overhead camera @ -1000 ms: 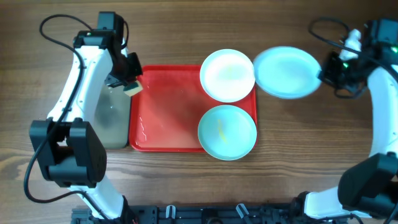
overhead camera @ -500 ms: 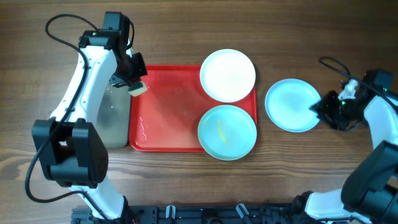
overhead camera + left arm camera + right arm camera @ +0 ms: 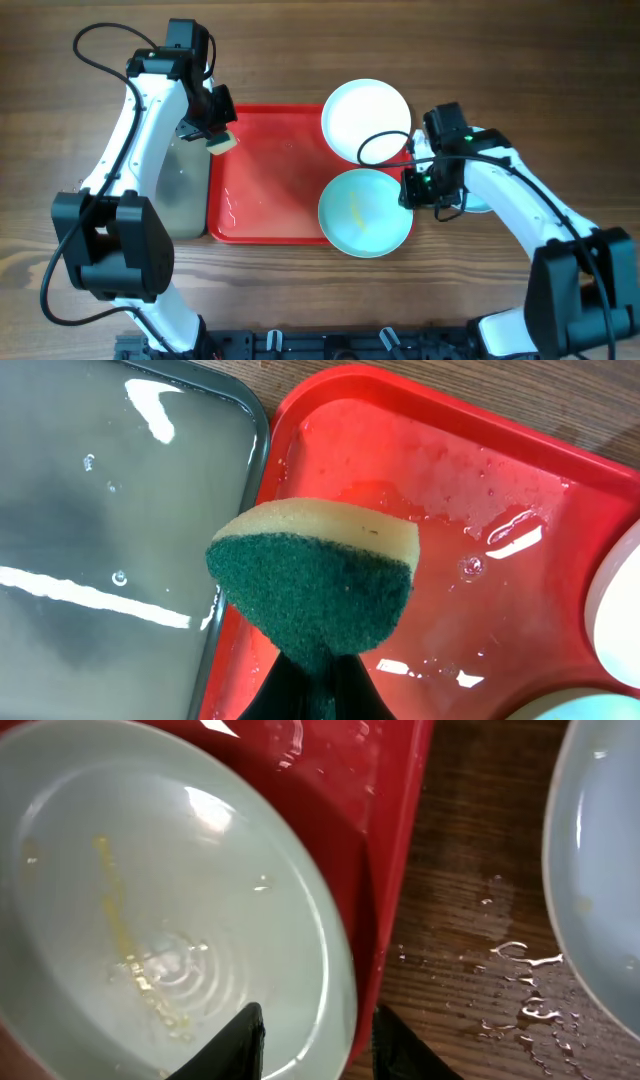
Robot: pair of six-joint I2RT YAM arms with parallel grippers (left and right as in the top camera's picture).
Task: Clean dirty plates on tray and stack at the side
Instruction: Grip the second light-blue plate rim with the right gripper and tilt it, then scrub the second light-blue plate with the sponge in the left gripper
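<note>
The streaked plate's rim is between my right gripper's open fingers and the tray's edge lies below it, so next I grip the plate's rim alone (image 3: 335, 1042) before I bring the plate to the sponge.
The red tray (image 3: 265, 190) carries a white plate (image 3: 367, 120) at its back right and a pale aqua plate (image 3: 365, 212), streaked with yellow, at its front right. Another aqua plate (image 3: 600, 870) lies on the wet table right of the tray, mostly under my right arm in the overhead view. My right gripper (image 3: 408, 188) (image 3: 318, 1042) is open. Its jaws straddle the streaked plate's (image 3: 170, 910) right rim and the tray's edge (image 3: 395, 870). My left gripper (image 3: 218, 138) (image 3: 318, 675) is shut on a yellow-and-green sponge (image 3: 312, 585) over the tray's back left corner.
A black tray (image 3: 180, 195) (image 3: 100, 510) holding water stands against the red tray's left side. Water drops lie on the red tray's floor (image 3: 470, 565) and on the wood (image 3: 520, 980) right of it.
My right arm left the aqua plate on the table at the right and swung left to the streaked plate's rim, jaws now apart. The left arm shifted slightly, then stayed still.
</note>
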